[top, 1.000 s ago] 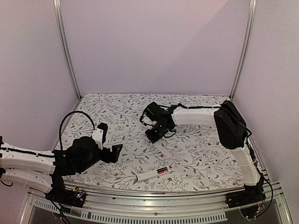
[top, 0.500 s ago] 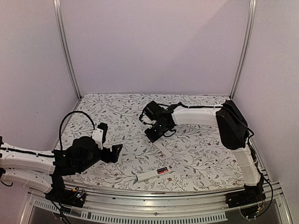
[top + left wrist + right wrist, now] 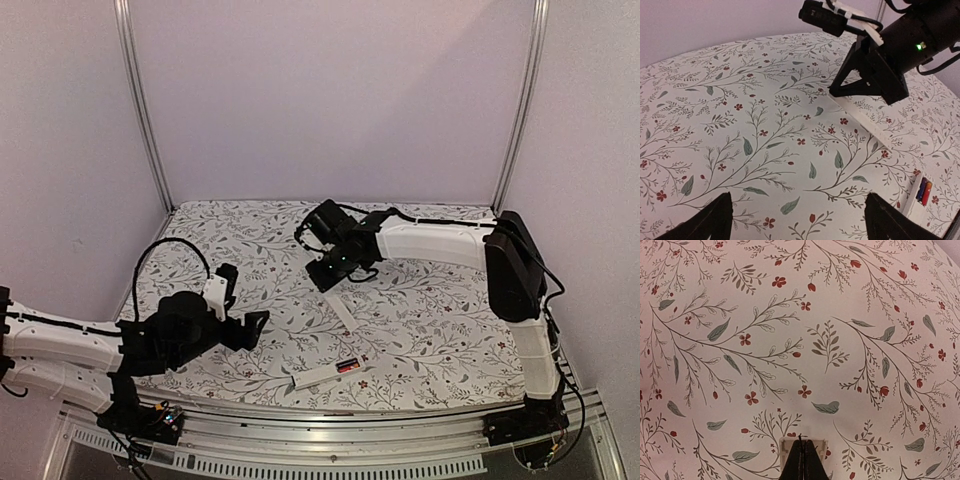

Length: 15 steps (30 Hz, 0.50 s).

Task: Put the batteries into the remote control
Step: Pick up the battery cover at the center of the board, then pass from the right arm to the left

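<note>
The robot's left gripper will close on the middle of the white cover plate (image 3: 341,312) (image 3: 860,119), while its right gripper stays at the plate's far end.
The remote control (image 3: 316,378) is a slim white bar lying near the table's front edge. Its compartment is uncovered, and the batteries (image 3: 348,365), one red and one dark, lie side by side in it. The left wrist view catches the remote (image 3: 914,204) and batteries (image 3: 923,191) at its lower right. A thin white cover plate (image 3: 342,312) is held apart, behind the remote. My right gripper (image 3: 323,284) is shut, its tip over the far end of that plate (image 3: 786,450), which is held between the fingers. My left gripper (image 3: 243,297) stands open left of the remote, holding nothing.
A floral cloth (image 3: 420,320) covers the table. Purple walls and metal corner posts (image 3: 140,110) close in the back and sides. In the left wrist view my right gripper (image 3: 871,75) holds the cover plate (image 3: 865,122).
My right gripper has risen, carrying the white cover plate up with it. The left gripper has edged slightly right. Remote and batteries have not moved.
</note>
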### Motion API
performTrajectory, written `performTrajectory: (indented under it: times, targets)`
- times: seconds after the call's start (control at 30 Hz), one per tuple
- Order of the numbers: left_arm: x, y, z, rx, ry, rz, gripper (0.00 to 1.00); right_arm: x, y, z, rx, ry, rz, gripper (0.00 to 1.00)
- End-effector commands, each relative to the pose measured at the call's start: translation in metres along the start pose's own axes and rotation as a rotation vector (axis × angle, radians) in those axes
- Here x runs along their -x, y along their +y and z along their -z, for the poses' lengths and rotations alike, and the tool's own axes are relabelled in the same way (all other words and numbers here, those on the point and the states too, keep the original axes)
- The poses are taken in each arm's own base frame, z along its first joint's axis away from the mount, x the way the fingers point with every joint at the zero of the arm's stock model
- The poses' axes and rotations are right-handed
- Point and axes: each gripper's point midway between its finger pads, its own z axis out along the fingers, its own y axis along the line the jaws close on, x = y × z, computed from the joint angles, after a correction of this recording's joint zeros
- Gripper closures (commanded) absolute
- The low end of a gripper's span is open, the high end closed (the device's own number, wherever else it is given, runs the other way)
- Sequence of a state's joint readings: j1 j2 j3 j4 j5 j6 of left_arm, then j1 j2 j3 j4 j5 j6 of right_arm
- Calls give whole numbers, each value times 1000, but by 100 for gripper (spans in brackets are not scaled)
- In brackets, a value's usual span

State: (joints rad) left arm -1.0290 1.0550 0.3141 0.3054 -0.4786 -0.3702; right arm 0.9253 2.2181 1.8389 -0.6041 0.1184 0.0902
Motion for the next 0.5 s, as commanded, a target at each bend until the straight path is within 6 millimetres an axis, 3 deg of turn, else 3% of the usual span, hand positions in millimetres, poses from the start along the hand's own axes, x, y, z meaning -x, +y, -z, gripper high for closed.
performTrajectory:
  times: [0.0,0.17,0.3,0.47]
  targets:
    - [13,-14,-14,-46,-39,26,9,16,5,19,-6,-64,-21,100]
    - [12,-46,-38,-208,-89,137,6,16,9,11,9,-68,-29,100]
    - [5,-54,-66,-233,-79,211,6,18,8,13,10,-75,-50,100]
    - [5,-64,-85,-352,-100,281,11,20,8,19,13,-95,-65,100]
